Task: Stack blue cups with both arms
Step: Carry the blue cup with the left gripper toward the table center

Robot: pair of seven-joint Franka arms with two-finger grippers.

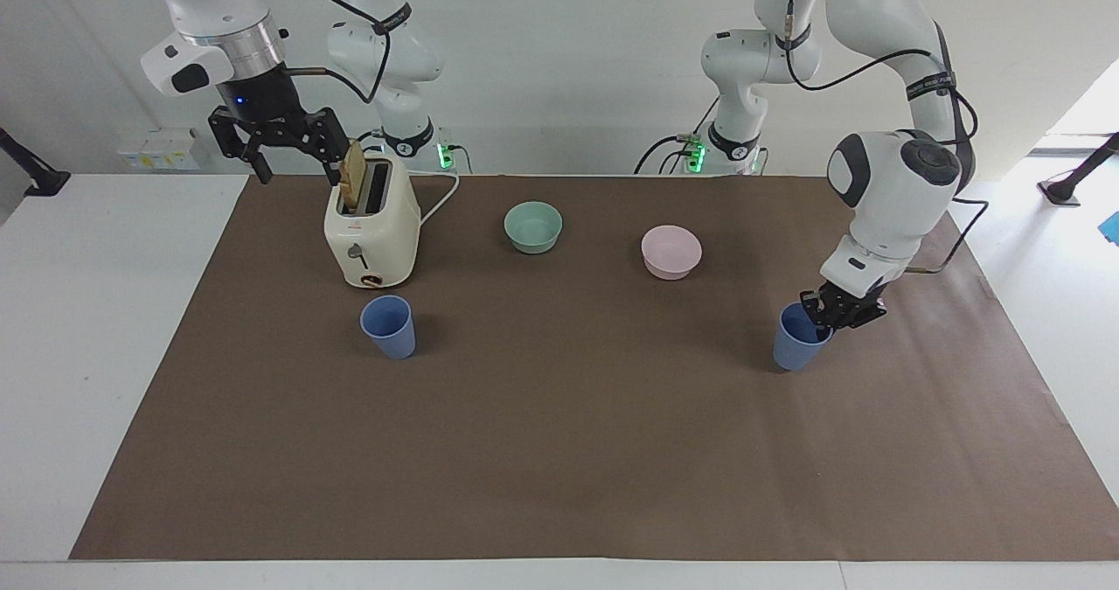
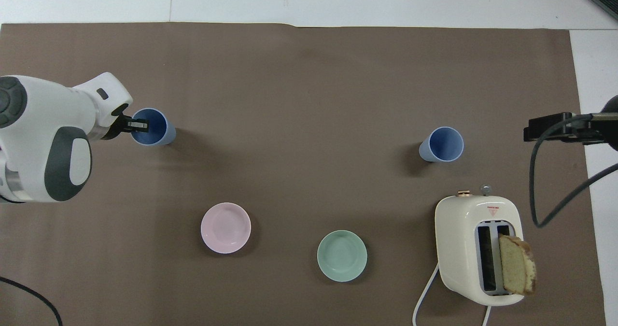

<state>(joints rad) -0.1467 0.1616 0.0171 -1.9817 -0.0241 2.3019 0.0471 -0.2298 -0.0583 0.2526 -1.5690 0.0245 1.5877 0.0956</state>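
Observation:
The blue cup in my left gripper will be released upright on the brown mat straight (image 2: 245,149) beyond the pink bowl.
One blue cup (image 1: 792,350) (image 2: 157,129) is at the left arm's end of the brown mat, leaning slightly. My left gripper (image 1: 827,317) (image 2: 138,124) is shut on its rim, one finger inside the cup and one outside. Whether the cup's base still touches the mat I cannot tell. The other blue cup (image 1: 389,328) (image 2: 442,145) stands upright by itself beside the toaster, farther from the robots. My right gripper (image 1: 297,173) hangs open and holds nothing, high in the air beside the toaster's top, where the arm waits.
A cream toaster (image 1: 371,232) with a bread slice (image 1: 353,175) sticking out stands toward the right arm's end. A mint-green bowl (image 1: 533,227) and a pink bowl (image 1: 671,252) sit mid-table, nearer the robots than the cups. The toaster's white cord (image 1: 441,198) runs toward the robots.

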